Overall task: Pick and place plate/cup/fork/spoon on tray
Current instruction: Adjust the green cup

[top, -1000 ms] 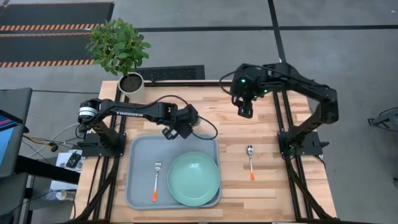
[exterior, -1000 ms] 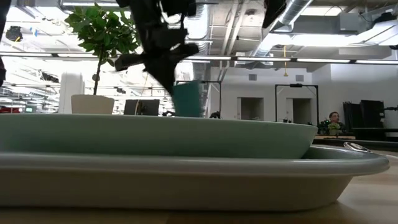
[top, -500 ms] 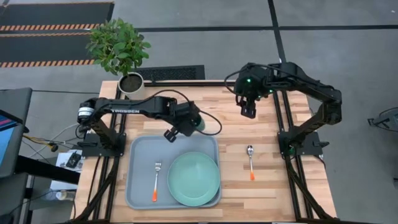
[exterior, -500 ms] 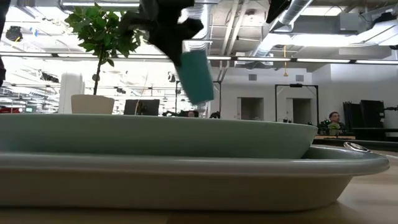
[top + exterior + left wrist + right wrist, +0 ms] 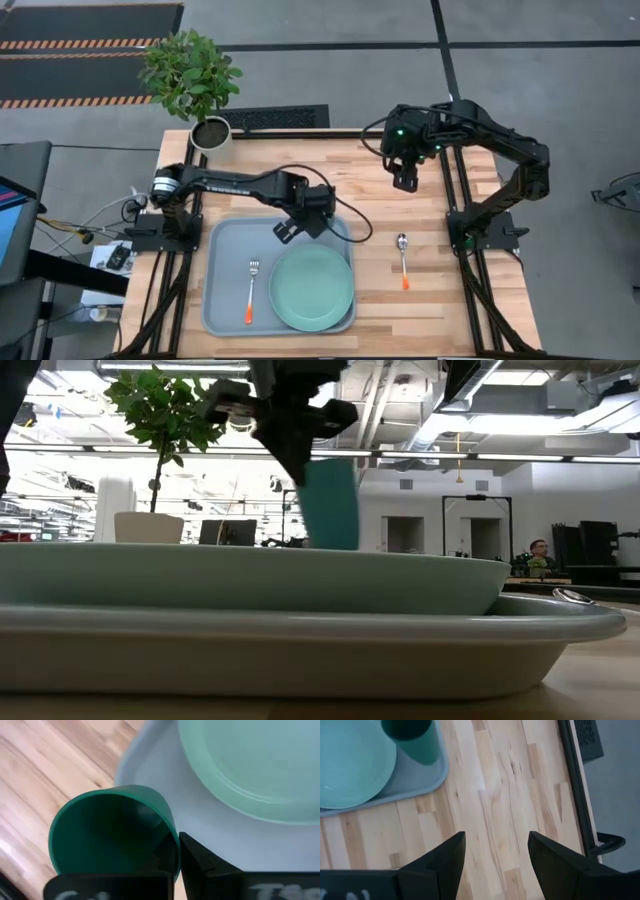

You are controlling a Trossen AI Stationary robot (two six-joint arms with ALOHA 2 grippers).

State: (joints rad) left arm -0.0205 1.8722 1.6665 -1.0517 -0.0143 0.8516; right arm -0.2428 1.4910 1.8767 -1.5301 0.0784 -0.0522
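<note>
I should let go of the dark teal cup with my left gripper in the tray's far corner [image 5: 327, 226] [image 5: 154, 794] just behind the mint-green plate. The cup now hangs above that corner.
The dark teal cup [image 5: 330, 505] hangs under my left gripper [image 5: 312, 212], which is shut on it, over the far right corner of the grey-blue tray [image 5: 225, 300]. The right wrist view shows the cup [image 5: 412, 740] above that corner. On the tray lie the mint-green plate [image 5: 311, 288], flat on its base, and the fork [image 5: 250, 292] to its left. The spoon [image 5: 402, 258] lies on the wood right of the tray. My right gripper [image 5: 405, 178] hovers open over the table's far right part, with nothing between its fingers [image 5: 445, 860]. My left gripper pinches the cup's wall at the rim [image 5: 172, 842], one finger inside the cup and one finger [image 5: 200, 862] outside. The fingers come from above, pointing steeply down. The cup hangs below them, mouth up and slightly tilted; the plate's rim hides its bottom in the low view.
A white plant pot [image 5: 210, 132] with a leafy plant stands at the table's far left corner. Bare wood [image 5: 505, 795] lies between the tray and the right arm's frame. A person sits far back in the room [image 5: 538, 552].
My left gripper has carried the cup from the wood beyond the tray's far edge toward the near and right edges, rising a little, and now holds it over the tray's far right corner. The cup tipped on the way and stands nearly upright again.
</note>
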